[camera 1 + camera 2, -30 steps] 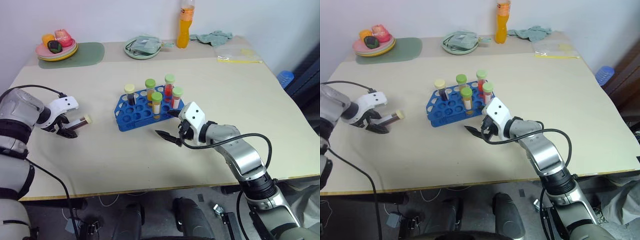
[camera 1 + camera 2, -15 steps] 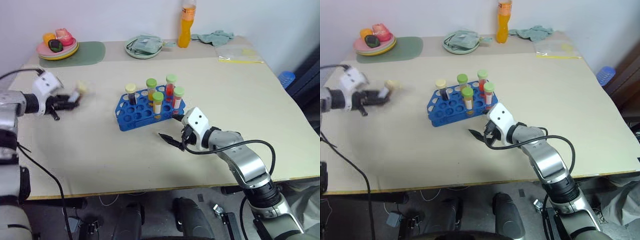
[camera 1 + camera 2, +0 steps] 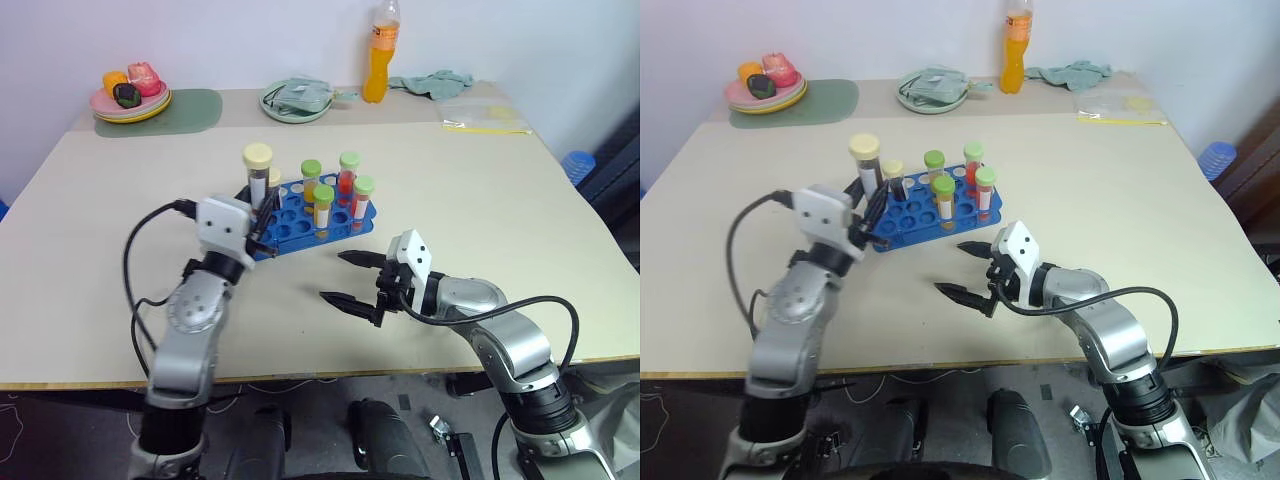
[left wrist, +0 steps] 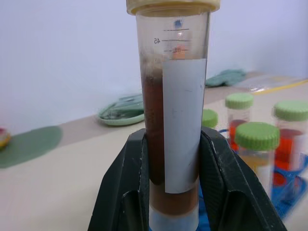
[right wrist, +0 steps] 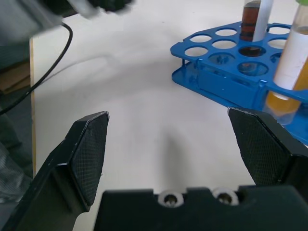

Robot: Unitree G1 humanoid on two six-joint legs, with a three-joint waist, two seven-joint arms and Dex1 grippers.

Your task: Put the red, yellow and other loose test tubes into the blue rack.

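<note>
My left gripper is going to release the brown tube in the rack hole [image 3: 289,213], between the other pale-capped tube and the front orange tube.
My left gripper [image 3: 260,214] is shut on a test tube [image 3: 259,178] with a pale yellow cap, brown liquid and a white label. It holds the tube upright at the near left end of the blue rack [image 3: 297,228]. In the left wrist view the tube [image 4: 173,120] stands between the two black fingers [image 4: 132,183]. Several capped tubes stand in the rack, among them a red one [image 3: 348,175] and an orange one [image 3: 321,205]. My right gripper [image 3: 350,277] hangs open and empty just in front of the rack [image 5: 216,79], low over the table.
Along the far edge stand a plate of fruit [image 3: 131,97] on a green mat [image 3: 192,108], a green dish with a cloth [image 3: 297,99], an orange bottle [image 3: 377,55], a green rag [image 3: 432,81] and a plastic bag [image 3: 482,117].
My left arm has swung from the table's left side to the rack, turning the tube from lying level to upright. The right gripper drew back slightly, still open.
</note>
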